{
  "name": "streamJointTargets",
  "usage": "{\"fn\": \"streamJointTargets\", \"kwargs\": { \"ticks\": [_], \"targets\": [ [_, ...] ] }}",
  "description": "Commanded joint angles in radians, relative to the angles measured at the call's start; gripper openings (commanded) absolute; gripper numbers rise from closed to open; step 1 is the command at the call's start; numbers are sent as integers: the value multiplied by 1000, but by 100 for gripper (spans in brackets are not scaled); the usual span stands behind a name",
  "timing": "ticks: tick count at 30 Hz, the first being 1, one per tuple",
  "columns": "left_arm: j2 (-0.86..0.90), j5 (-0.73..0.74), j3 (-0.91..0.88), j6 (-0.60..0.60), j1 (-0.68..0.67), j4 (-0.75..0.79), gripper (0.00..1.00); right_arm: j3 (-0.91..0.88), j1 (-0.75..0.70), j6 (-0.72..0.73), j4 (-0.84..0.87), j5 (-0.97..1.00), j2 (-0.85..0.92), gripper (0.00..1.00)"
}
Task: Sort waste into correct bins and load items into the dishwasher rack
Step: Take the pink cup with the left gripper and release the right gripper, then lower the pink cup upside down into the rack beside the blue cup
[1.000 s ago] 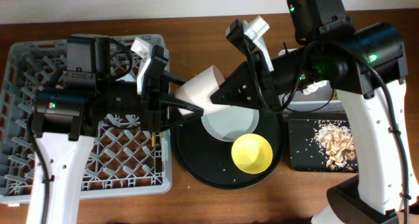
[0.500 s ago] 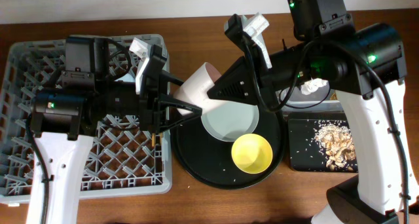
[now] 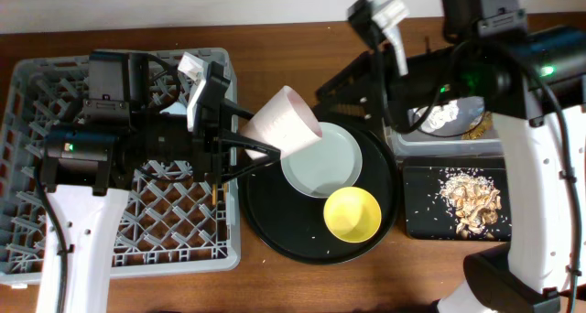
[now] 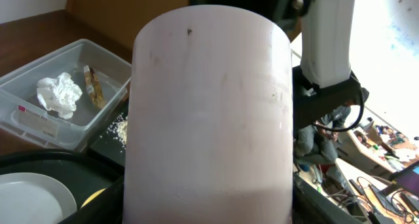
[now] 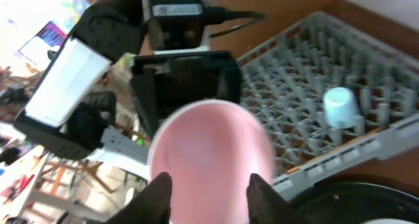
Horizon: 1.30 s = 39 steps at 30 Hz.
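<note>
The robot's left gripper needs to release the pink cup in the rack [image 3: 189, 173] in front of the light-blue cup.
My left gripper [image 3: 275, 134] is shut on the pink cup [image 3: 286, 121], which hangs tilted between the dishwasher rack [image 3: 55, 231] and the pale plate [image 3: 334, 162]. In the left wrist view the pink cup [image 4: 209, 106] fills the middle of the frame. My right gripper [image 3: 328, 95] is open and drawn back up and to the right, clear of the cup. Its wrist view has the blurred pink cup [image 5: 209, 145] ahead of its spread fingers [image 5: 160, 194]. A light-blue cup [image 5: 342, 107] stands in the rack [image 5: 294, 67]. The yellow bowl [image 3: 352, 212] sits beside the plate.
Plate and bowl rest on a round black tray [image 3: 275, 212]. A clear tub [image 3: 439, 141] at the right holds a white tissue [image 4: 57, 96] and a gold-brown wrapper [image 4: 93, 90]. In front of it a black tray [image 3: 421, 199] holds food scraps [image 3: 469, 201].
My right gripper has opened, let go of the pink cup and pulled away up and to the right. The left gripper still holds the cup in nearly the same place.
</note>
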Motion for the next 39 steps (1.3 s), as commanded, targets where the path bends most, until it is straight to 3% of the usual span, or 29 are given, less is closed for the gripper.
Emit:
{"fn": "streamJointTargets", "kwargs": {
  "ticks": [1, 2, 18, 29, 31, 33, 36, 38, 39],
  "targets": [
    [-5, 12, -3, 4, 4, -1, 57, 12, -18, -10, -15, 46, -1, 10],
    [-8, 11, -3, 4, 4, -1, 57, 12, -14, -10, -15, 72, 0, 4],
    [-14, -35, -3, 5, 5, 0, 57, -159, 215, -13, -94, 298, 4, 4],
    [-14, -67, -3, -7, 153, -5, 57, -206, 170, -13, -85, 298, 2, 7],
    [-14, -188, -3, -49, 198, -11, 56, -206, 136, -13, -87, 298, 2, 8],
    [-14, -417, -3, -124, 238, -44, 56, -206, 92, -13, -94, 311, 2, 8],
    [-14, -897, -3, -272, 267, -160, 55, -207, 60, -12, -94, 380, 2, 8],
    [-13, -1137, -7, -378, 266, -200, 55, -208, 60, -12, -94, 445, 2, 8],
    [-13, -1189, -11, -410, 266, -207, 55, -209, 61, -10, -94, 466, 2, 8]
  ]
}}
